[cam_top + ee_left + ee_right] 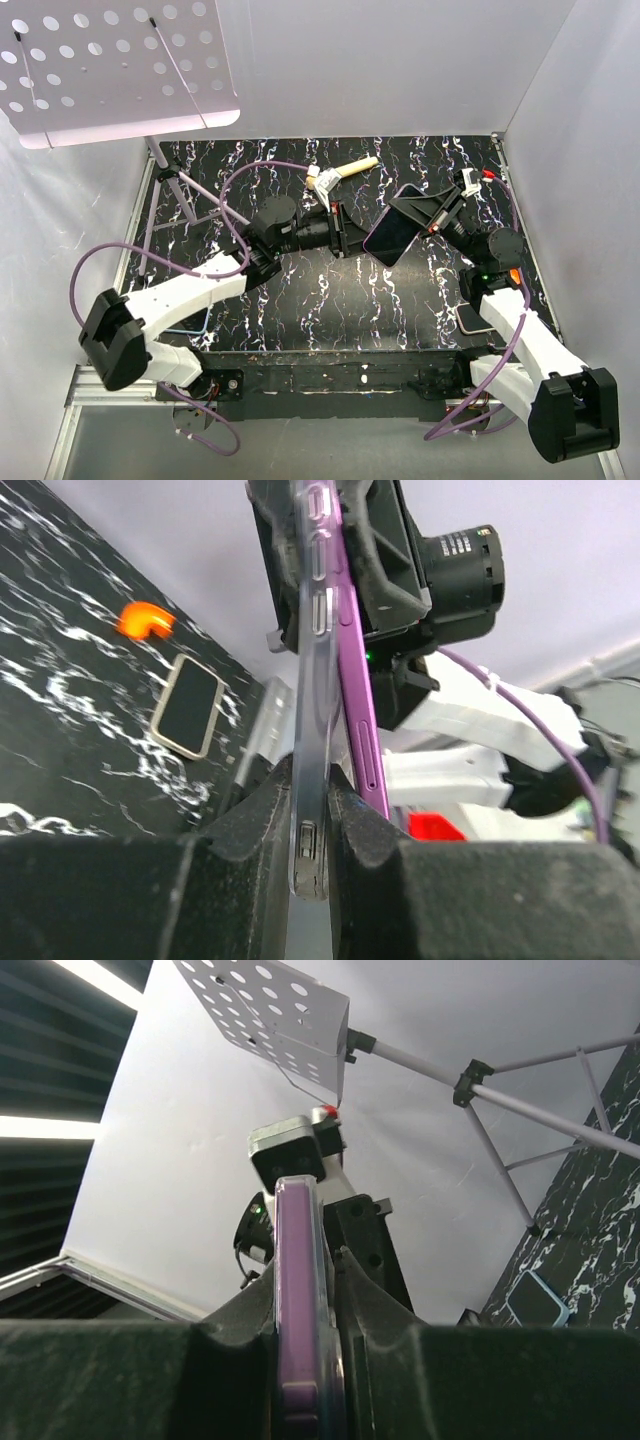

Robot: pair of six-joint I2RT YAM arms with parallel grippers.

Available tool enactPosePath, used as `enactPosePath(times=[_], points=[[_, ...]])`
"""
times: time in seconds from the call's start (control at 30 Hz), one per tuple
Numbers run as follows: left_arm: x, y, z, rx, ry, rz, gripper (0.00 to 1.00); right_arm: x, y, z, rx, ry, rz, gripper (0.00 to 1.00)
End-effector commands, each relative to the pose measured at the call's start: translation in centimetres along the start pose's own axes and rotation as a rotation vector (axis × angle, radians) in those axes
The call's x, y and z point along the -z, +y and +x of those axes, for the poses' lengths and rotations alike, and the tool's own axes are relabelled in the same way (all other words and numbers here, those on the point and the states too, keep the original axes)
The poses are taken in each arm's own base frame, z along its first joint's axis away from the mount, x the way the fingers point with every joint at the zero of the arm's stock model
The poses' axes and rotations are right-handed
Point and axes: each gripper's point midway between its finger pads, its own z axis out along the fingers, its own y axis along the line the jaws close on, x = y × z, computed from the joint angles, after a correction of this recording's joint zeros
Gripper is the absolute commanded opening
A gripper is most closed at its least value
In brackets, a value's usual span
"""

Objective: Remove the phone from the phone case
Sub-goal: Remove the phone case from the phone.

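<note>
The clear case rim is pinched in my right gripper along with the purple phone, so my left gripper needs to open and take the phone's exposed purple edge (358, 700).
A purple phone (392, 238) in a clear phone case hangs in the air between both arms, above the middle of the table. My left gripper (350, 240) is at its left end and my right gripper (432, 215) at its right end. In the left wrist view, the left gripper (311, 780) is shut on the edge of the clear case (312, 680) alone. The purple phone (358, 700) stands off from the case at this end. Seen from the right wrist, the right gripper (305, 1265) is shut on the phone (298, 1280), with the clear case rim still around it.
A second phone (475, 318) lies at the near right beside an orange piece (514, 275). A blue-rimmed phone (190, 320) lies near left, under the left arm. A yellow toy microphone (345, 172) lies at the back. A stand with a perforated plate (120, 65) occupies the back left.
</note>
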Motion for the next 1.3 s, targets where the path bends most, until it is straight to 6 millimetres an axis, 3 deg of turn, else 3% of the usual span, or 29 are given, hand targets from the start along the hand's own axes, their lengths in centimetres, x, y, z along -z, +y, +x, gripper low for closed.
enactPosePath(times=[0.0,0.13,0.23,0.4,0.57,0.8,1.0,1.07,1.27], points=[[2.1,11.9,0.0,-0.390,-0.138,-0.673,0.00,0.4,7.6,3.6,-0.170,0.100,-0.227,0.01],[4.3,12.9,-0.7,-0.508,-0.267,-0.775,0.00,1.1,8.6,2.9,-0.290,0.060,-0.330,0.01],[3.5,11.8,-0.5,-0.491,-0.268,-0.698,0.00,1.1,9.2,2.9,-0.292,0.065,-0.348,0.01],[2.5,9.5,0.6,-0.406,-0.154,-0.616,0.00,-0.1,7.2,3.9,-0.152,0.111,-0.182,0.01],[4.9,7.7,1.5,-0.250,-0.023,-0.544,0.57,0.0,4.0,3.6,0.005,0.164,-0.029,0.01],[9.5,4.2,0.5,-0.162,-0.054,-0.339,0.81,0.2,0.5,2.7,0.231,0.231,0.134,0.01],[10.5,-0.2,0.1,-0.151,-0.064,-0.227,0.80,0.3,0.1,2.3,0.269,0.230,0.173,0.01],[10.5,-0.8,0.0,-0.113,-0.052,-0.226,0.76,0.2,0.1,2.3,0.267,0.230,0.173,0.01],[8.3,-5.1,0.4,0.086,0.008,0.061,0.67,0.2,0.2,2.3,0.261,0.227,0.165,0.01]])
